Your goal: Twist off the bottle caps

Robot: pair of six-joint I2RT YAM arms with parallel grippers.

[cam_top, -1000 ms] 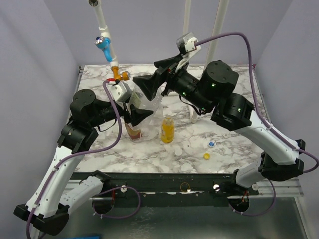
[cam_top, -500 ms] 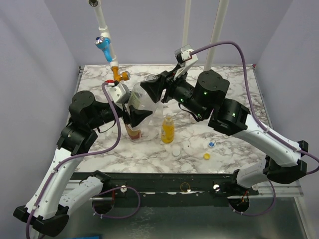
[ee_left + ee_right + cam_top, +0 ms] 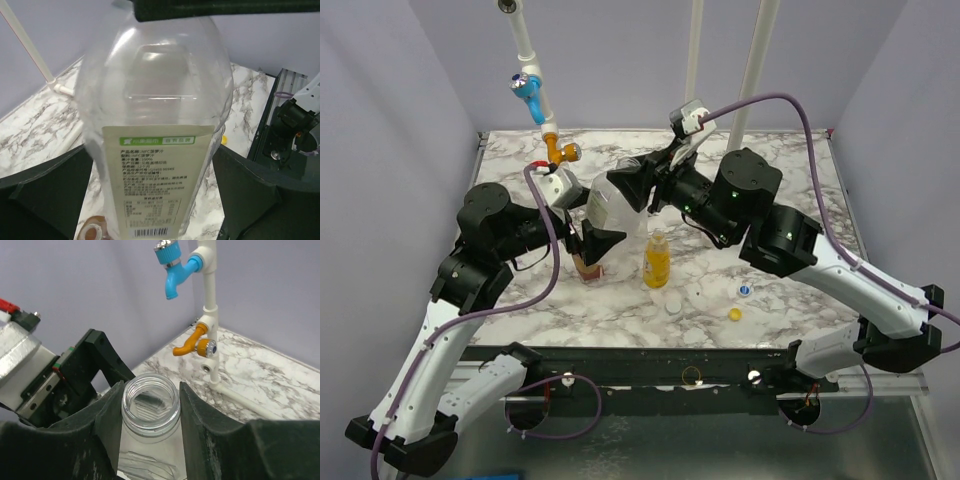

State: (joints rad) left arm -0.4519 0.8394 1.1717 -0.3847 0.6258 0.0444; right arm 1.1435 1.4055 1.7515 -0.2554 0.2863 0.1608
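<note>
I should use my right gripper to set the wider clear bottle down in the spot between the yellow-orange bottle and the blue-and-white cap [image 3: 696, 288]. That clear bottle now hangs tilted over the table.
The wider clear bottle [image 3: 613, 203] hangs tilted over the left middle of the marble table, its neck open and capless [image 3: 150, 401]. My right gripper [image 3: 634, 183] is shut on that neck, a finger pressed on each side [image 3: 150, 405]. My left gripper [image 3: 592, 238] stands open around the bottle's labelled body [image 3: 150, 165], with a gap on both sides. The brown bottle [image 3: 587, 266] stands right under it, mouth open [image 3: 92, 231]. The yellow-orange bottle [image 3: 657, 260] stands upright beside it. Loose caps lie at the front right: blue-and-white [image 3: 745, 291] and yellow [image 3: 734, 314].
A white pipe with a blue tap [image 3: 527, 86] and an orange valve [image 3: 561, 151] rises at the back left. Two white poles [image 3: 750, 70] stand at the back. A small pale piece [image 3: 673, 306] sits in front of the yellow-orange bottle.
My right gripper moved down and closed on the clear bottle's neck. My left gripper opened and let go of the bottle's body, dropping slightly lower.
</note>
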